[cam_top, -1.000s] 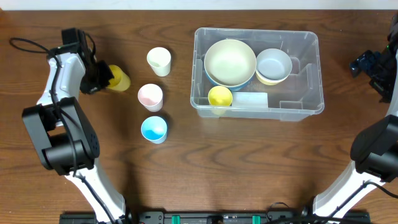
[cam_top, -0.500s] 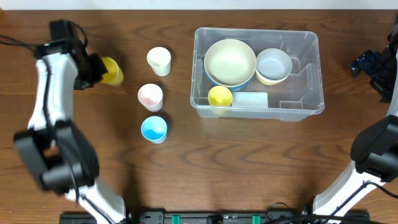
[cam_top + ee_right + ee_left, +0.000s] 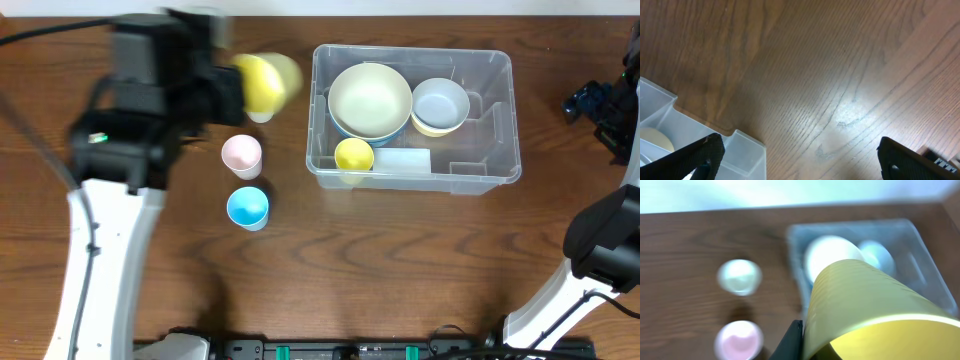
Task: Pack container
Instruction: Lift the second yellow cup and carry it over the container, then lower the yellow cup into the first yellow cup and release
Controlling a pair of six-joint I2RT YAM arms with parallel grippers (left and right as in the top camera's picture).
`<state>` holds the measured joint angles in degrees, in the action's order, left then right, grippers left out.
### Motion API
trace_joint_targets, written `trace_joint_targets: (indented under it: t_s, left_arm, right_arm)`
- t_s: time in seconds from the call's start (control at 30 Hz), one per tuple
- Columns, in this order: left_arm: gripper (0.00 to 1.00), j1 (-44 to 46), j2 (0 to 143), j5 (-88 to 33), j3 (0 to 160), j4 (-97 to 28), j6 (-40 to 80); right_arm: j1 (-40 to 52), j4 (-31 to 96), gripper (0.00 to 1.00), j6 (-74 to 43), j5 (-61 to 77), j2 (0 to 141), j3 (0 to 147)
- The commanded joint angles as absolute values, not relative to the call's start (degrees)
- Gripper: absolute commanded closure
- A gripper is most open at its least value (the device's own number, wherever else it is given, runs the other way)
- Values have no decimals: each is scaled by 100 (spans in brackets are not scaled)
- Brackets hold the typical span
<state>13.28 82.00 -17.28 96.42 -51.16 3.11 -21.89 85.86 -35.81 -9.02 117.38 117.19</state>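
Next, the left gripper releases its yellow cup inside the other yellow cup in the container [image 3: 354, 154], beside the white label. The held cup is now raised high near the container.
The clear plastic container [image 3: 485, 168] stands at the centre right and holds a large cream bowl [image 3: 370, 98], a small white bowl [image 3: 440, 105], a yellow cup [image 3: 353, 156] and a white label. My left gripper [image 3: 240, 85] is raised high and shut on a yellow cup [image 3: 262, 80], just left of the container's far left corner. In the left wrist view the yellow cup [image 3: 865, 305] fills the foreground above the container [image 3: 920, 265]. My right gripper [image 3: 800, 160] is open and empty over bare table beside the container's corner [image 3: 745, 150].
A pink cup [image 3: 241, 154] and a blue cup [image 3: 247, 207] stand left of the container. A cream cup [image 3: 262, 112] is mostly hidden under the held yellow cup; it shows in the left wrist view [image 3: 739, 276], with the pink cup [image 3: 738, 340] nearer.
My left gripper has lifted the yellow cup off the table at the far left and carried it up and right, toward the container. The right arm has not moved.
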Motion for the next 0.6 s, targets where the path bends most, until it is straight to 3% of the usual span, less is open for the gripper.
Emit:
trace_joint_targets:
  t_s: [0.0,0.2,0.57]
  left_arm:
    - [94,1918,8584,-1288,9623,-5135,60]
    - [94,2547,9244,-937,9623,-5137,-40]
    - [94,2624,10108,-943,9620,-5376,-43]
  right_arm:
    - [-2174,8589,1,-3682,-963,11732,11703]
    - [-2174,8589,1,-3682,-963,11732,11703]
    - [-2174,8589,1,-3682,-963,11732,11703]
